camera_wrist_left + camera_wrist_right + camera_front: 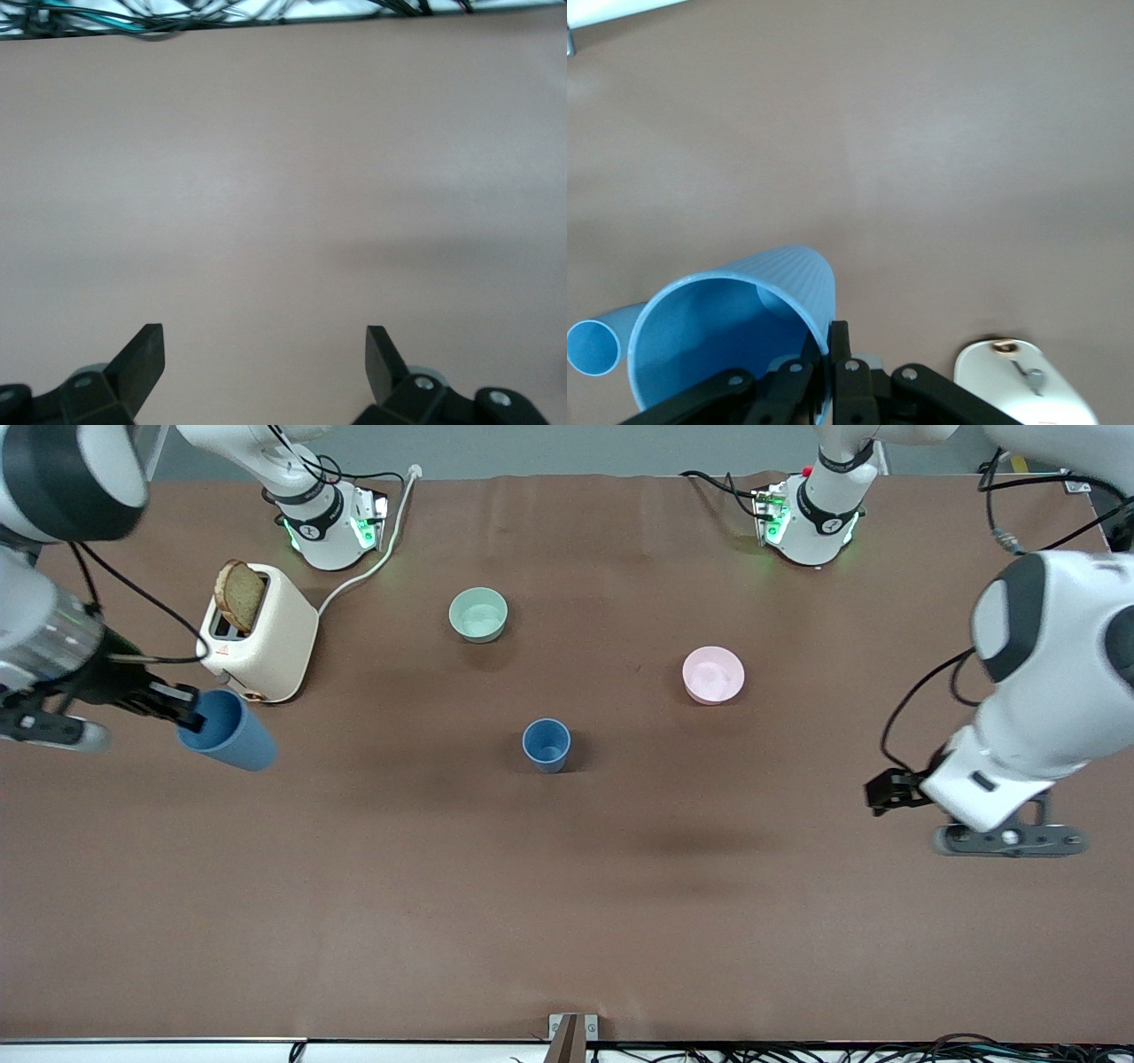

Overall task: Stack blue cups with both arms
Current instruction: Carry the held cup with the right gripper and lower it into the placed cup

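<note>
The blue cup in my right gripper should be let go inside the standing blue cup (547,740) (594,347), near the middle of the table.
One blue cup (547,745) stands upright near the middle of the table. My right gripper (183,716) is shut on the rim of the other blue cup (229,732) and holds it tilted in the air, over the table beside the toaster. In the right wrist view the gripper (831,333) pinches the held cup's (735,323) wall, one finger inside and one outside; the standing cup (592,347) shows small at the view's edge. My left gripper (889,790) waits open and empty over bare table at the left arm's end; in the left wrist view it (266,350) shows only tabletop between its fingers.
A cream toaster (266,646) with a bread slice (239,595) in it stands at the right arm's end, its cable running to the table's back edge; it also shows in the right wrist view (1023,382). A mint-green bowl (478,614) and a pink bowl (713,674) sit farther from the front camera than the standing cup.
</note>
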Robot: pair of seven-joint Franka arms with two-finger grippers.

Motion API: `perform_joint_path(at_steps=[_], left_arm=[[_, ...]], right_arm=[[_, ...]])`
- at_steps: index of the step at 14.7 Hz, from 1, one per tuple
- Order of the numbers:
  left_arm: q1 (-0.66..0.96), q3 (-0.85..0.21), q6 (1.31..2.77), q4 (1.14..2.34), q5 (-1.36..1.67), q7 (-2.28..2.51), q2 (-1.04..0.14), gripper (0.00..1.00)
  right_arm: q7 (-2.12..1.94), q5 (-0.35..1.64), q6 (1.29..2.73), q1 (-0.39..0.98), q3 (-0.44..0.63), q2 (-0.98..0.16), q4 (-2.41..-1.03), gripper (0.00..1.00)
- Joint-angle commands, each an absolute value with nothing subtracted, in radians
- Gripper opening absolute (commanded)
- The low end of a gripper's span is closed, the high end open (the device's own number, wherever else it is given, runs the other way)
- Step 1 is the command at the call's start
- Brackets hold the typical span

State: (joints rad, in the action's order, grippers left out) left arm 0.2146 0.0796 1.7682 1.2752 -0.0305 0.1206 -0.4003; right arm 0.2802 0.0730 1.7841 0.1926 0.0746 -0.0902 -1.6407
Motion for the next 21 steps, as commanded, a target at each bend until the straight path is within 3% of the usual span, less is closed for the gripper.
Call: perform_joint_path(at_steps=[1, 8, 13, 21], left_arm=[[0.082, -0.005, 1.761, 1.336, -0.043, 0.121, -0.315, 1.00], [0.034, -0.006, 1.592, 1.344, -0.029, 0.136, -0.164, 1.00], [0.035, -0.012, 1.718, 1.599, -0.028, 0.140, 0.007, 1.00], [0.032, -0.009, 1.717, 1.555, -0.003, 0.112, -0.017, 1.00]], right_arm=[[0.314, 0.106, 1.833, 0.253, 0.083, -0.138, -1.641, 0.01], [0.536, 0.158, 1.931, 0.484, 0.083, -0.233, -1.651, 0.00], [0.702, 0.158, 2.054, 0.649, 0.083, -0.330, -1.651, 0.00], [0.747, 0.164, 2.198, 0.741, 0.083, -0.374, -1.730, 0.00]])
